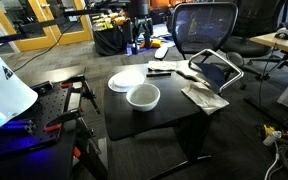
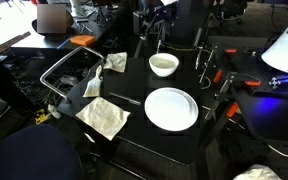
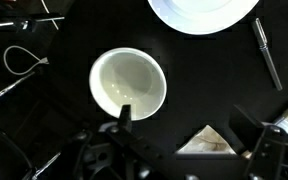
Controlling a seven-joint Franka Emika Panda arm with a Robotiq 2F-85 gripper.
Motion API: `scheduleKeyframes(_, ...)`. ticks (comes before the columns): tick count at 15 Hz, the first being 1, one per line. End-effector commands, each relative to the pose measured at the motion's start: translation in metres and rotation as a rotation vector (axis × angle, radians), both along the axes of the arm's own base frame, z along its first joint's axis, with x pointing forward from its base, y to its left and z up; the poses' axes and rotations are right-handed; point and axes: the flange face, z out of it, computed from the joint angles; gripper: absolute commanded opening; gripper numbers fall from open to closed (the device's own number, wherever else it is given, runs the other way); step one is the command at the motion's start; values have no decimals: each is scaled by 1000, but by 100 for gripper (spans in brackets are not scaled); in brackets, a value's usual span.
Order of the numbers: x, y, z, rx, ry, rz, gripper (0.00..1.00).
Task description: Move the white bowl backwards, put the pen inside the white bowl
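The bowl should move backwards first. So my gripper will close on the white bowl's rim [image 1: 151,85] [image 3: 163,93], on the bowl's side toward the pen.
The white bowl [image 1: 143,96] [image 2: 164,64] is round, plain and empty, and stands on the black table next to the flat white plate [image 1: 126,78] [image 2: 171,108]. In the wrist view the bowl [image 3: 129,82] lies below my gripper [image 3: 184,118]. The gripper is open and empty. Its left finger overlaps the bowl's near rim; I cannot tell whether it touches. The pen [image 3: 267,52] [image 2: 124,97] [image 1: 159,70] is slim and grey and lies on the table beside the plate, apart from the bowl. In both exterior views the gripper is hard to make out against the dark background.
A crumpled napkin [image 3: 209,140] [image 2: 104,118] lies on the table [image 1: 164,115] between my fingers in the wrist view. Another napkin [image 2: 116,62] lies near a metal tube. Clamps and cables [image 2: 219,75] sit beside the table. An office chair [image 1: 204,30] stands behind it.
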Motion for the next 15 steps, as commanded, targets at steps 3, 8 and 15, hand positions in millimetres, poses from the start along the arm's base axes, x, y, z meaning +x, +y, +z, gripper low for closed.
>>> scheduleKeyframes(3,21,-10,-41,-1,30,-17,100)
scheduleKeyframes(8,29,-25,-78,5,74,-45,100)
scheduleKeyframes(15,40,-42,-114,26,96,-89,100)
